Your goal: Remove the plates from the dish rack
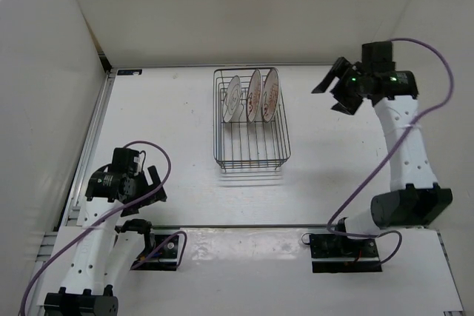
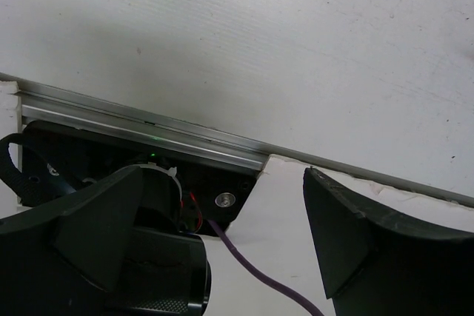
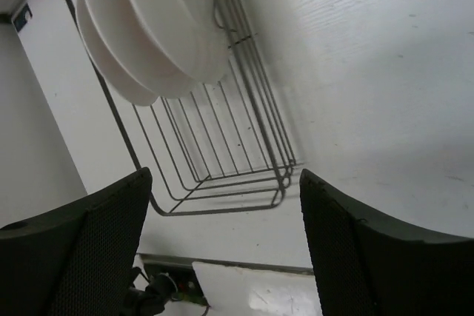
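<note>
I should next use my right gripper to grab the top rim (image 1: pixel 273 71) (image 3: pixel 132 1) of the outer orange-red plate, the one that is farthest from the grey-ringed plate.
The dish rack (image 1: pixel 250 160) is a dark wire basket in the middle of the table. Three plates stand upright in its far end: one with grey rings (image 1: pixel 233 98) and two with orange-red patterns (image 1: pixel 254 95) (image 1: pixel 271 94). My right gripper (image 1: pixel 333 95) is open and empty, raised to the right of the rack's far end. In the right wrist view its jaws (image 3: pixel 222 234) stand wide apart; the plates' white backs (image 3: pixel 155 20) and the rack wires (image 3: pixel 215 146) show beyond them. My left gripper (image 1: pixel 155 186) is open and empty near its base; it also shows in the left wrist view (image 2: pixel 222 234).
White walls close in the table at the left, back and right. An aluminium rail (image 1: pixel 92 138) runs along the left side. The arms' base plates (image 1: pixel 157 251) (image 1: pixel 346 249) sit at the near edge, with purple cables (image 2: pixel 252 264) looping from them.
</note>
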{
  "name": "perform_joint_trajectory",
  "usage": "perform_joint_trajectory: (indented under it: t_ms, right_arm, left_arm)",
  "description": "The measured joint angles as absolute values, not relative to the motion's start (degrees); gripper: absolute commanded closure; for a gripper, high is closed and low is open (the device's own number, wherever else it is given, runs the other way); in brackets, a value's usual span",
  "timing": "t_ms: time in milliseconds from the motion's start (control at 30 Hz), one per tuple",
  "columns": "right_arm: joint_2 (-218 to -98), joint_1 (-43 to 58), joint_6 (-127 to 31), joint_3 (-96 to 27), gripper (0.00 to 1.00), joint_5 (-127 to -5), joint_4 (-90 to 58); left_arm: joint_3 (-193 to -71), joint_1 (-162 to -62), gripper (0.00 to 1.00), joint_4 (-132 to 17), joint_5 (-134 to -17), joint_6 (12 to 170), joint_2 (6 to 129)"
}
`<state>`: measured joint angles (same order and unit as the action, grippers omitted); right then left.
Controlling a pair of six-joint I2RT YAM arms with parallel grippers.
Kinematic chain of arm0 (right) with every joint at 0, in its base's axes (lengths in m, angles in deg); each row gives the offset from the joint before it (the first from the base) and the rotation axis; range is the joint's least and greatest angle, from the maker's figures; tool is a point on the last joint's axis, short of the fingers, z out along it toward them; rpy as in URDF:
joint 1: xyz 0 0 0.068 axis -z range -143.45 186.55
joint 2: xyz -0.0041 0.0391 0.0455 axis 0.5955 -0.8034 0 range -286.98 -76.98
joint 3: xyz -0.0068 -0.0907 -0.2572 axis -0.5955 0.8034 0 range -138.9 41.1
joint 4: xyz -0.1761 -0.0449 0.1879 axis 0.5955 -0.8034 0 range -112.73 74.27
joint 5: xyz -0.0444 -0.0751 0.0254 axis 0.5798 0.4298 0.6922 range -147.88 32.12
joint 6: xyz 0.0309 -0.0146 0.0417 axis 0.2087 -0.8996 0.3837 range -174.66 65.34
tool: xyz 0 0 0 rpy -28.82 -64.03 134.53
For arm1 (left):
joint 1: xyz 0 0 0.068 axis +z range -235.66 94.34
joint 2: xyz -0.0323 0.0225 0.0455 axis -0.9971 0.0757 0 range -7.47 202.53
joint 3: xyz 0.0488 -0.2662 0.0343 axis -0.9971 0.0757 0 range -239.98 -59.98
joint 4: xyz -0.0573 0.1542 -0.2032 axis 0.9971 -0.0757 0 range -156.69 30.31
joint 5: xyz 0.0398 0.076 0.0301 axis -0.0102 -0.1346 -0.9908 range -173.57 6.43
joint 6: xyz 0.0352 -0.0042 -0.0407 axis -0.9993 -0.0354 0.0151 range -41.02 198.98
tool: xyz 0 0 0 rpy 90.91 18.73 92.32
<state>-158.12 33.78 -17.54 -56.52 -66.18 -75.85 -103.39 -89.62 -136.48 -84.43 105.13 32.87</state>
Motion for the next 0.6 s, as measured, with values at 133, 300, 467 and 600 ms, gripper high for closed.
perform_joint_trajectory:
  t_ms: [133, 300, 467, 600]
  right_arm:
    - [-167.28, 26.07, -19.07, -61.09, 0.18, -64.45, -74.1]
    - [-176.09, 17.85, -24.03, -65.86, 0.18, -55.12, -72.92]
    - [-184.85, 13.52, -27.9, -75.78, 0.18, -45.37, -72.3]
    - [-189.86, 12.01, -30.06, -79.41, 0.18, -40.8, -69.68]
  left_arm:
    - [-103.24, -89.62, 0.0, -136.5, -83.95, 105.13, 33.56]
    - [-100.88, -89.62, 0.0, -136.18, -82.25, 105.17, 32.67]
    - [-99.79, -89.62, 0.0, -135.35, -80.39, 104.93, 34.53]
    - [-99.72, -89.62, 0.0, -134.8, -79.34, 104.91, 36.17]
